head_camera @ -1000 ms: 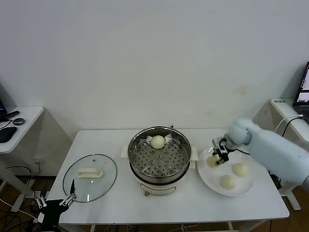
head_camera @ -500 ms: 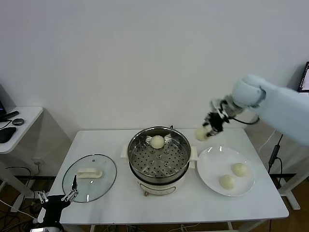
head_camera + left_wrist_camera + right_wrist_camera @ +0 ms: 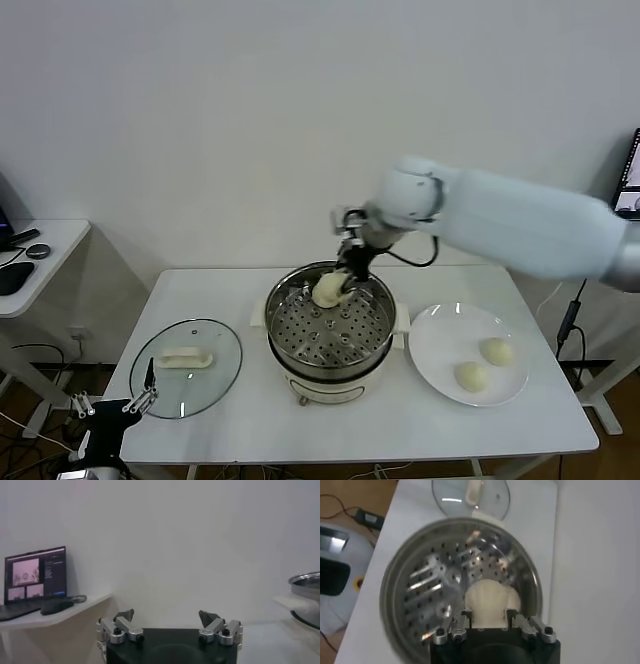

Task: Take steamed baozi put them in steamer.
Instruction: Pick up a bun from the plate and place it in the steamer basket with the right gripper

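Note:
My right gripper has the baozi, held just above the tray now. It will let go of it on the perforated tray [image 3: 294, 315] [image 3: 479, 555] near the rim facing the glass lid.
The steamer [image 3: 300, 340] stands mid-table, a shiny pot with a perforated tray [image 3: 420, 595] on a white base. My right gripper [image 3: 345, 278] hangs over its far rim, shut on a cream-white baozi [image 3: 487, 600] held between its fingers just above the tray. In the head view this baozi [image 3: 327, 289] covers the back of the tray, where another already lies. Two more baozi [image 3: 497, 350] [image 3: 471, 376] lie on the white plate [image 3: 430, 340] to the right. My left gripper [image 3: 112, 405] [image 3: 166, 615] is parked low off the table's front left corner, open and empty.
A round glass lid [image 3: 186, 365] [image 3: 470, 495] with a white handle lies flat on the table left of the steamer. The steamer's rim [image 3: 307, 587] shows far off in the left wrist view. A side table [image 3: 30, 255] with a laptop [image 3: 35, 580] stands at the left.
My right gripper lifted one baozi off the plate, carried it up and leftward, and now holds it over the back of the steamer. Two baozi stay on the plate. The left arm has barely moved.

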